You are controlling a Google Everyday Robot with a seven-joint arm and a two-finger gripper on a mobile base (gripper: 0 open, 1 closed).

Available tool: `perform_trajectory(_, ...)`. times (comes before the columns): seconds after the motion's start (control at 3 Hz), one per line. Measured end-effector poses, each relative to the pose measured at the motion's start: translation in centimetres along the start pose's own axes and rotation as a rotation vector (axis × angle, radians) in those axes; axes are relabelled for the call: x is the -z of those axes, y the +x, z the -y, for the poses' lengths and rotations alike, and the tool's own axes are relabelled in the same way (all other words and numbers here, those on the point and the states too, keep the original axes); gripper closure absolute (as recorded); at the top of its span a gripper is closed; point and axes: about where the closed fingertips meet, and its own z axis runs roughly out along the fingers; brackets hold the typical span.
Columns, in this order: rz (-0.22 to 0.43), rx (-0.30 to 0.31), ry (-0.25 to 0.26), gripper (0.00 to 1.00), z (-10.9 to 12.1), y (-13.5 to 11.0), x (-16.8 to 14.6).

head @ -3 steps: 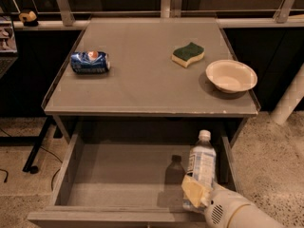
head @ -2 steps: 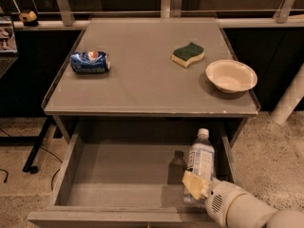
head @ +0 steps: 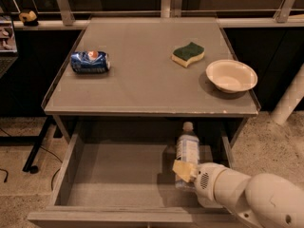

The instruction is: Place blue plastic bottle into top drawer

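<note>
Next, my gripper lets go of the blue plastic bottle on the bottom of the drawer, between the drawer's middle and the drawer's side [head: 174,165] nearest my gripper.
The blue plastic bottle [head: 187,148], clear with a white cap, lies lengthwise with its cap toward the back, over the right part of the open top drawer [head: 118,175]. My gripper [head: 186,173] comes in from the lower right and is shut on the bottle's lower end. One tan fingertip pad [head: 182,170] shows on the bottle's left side; the other finger is hidden behind it. I cannot tell whether the bottle touches the drawer's bottom.
On the grey table [head: 142,87] above the drawer lie a dark blue soda can [head: 90,62] at the left, a green-and-yellow sponge [head: 188,54] and a cream bowl [head: 231,75] at the right. A white post [head: 289,101] stands at the far right.
My gripper has carried the bottle to the left and further in under the table edge, over the drawer. The things on the table have not moved.
</note>
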Motion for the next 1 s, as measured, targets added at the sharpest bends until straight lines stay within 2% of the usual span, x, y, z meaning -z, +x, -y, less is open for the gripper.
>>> perform_trajectory(0.67,-0.08,0.043,-0.058,1.0,-1.3,0.0,-3.5)
perform_trajectory(1.0,-0.111,0.031,-0.059,1.0,-1.0,1.1,-4.0)
